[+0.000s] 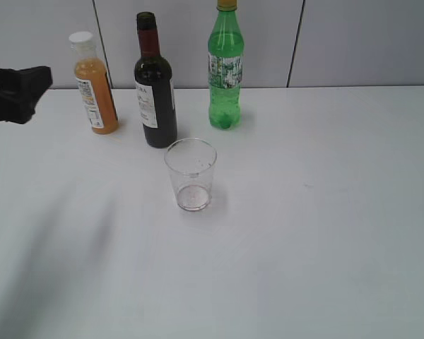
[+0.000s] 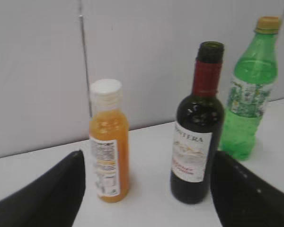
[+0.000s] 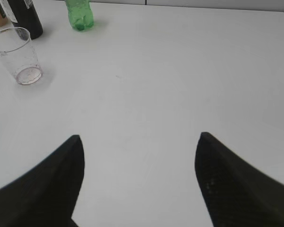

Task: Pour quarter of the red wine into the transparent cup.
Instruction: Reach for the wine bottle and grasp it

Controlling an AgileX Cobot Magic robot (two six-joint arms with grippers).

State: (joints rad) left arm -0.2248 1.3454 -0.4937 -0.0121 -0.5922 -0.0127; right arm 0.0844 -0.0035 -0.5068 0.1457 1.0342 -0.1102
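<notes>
The robot's left gripper should go to the red wine bottle next and close around the middle of its white label (image 1: 153, 107) (image 2: 193, 153), below the maroon neck foil.
The red wine bottle (image 1: 155, 88) is dark glass with maroon neck foil and a white label; its top is open. It stands upright at the back of the table, and shows in the left wrist view (image 2: 197, 137). The transparent cup (image 1: 191, 174) stands upright just in front of it, with pinkish residue at its bottom; it also shows in the right wrist view (image 3: 18, 56). My left gripper (image 1: 28, 88) is open and empty at the far left, facing the bottles from a distance (image 2: 146, 161). My right gripper (image 3: 139, 142) is open and empty above bare table.
An orange juice bottle (image 1: 94, 85) with a white cap stands left of the wine. A green soda bottle (image 1: 225, 67) stands to its right. All stand on a white table (image 1: 325, 212) near a grey back wall.
</notes>
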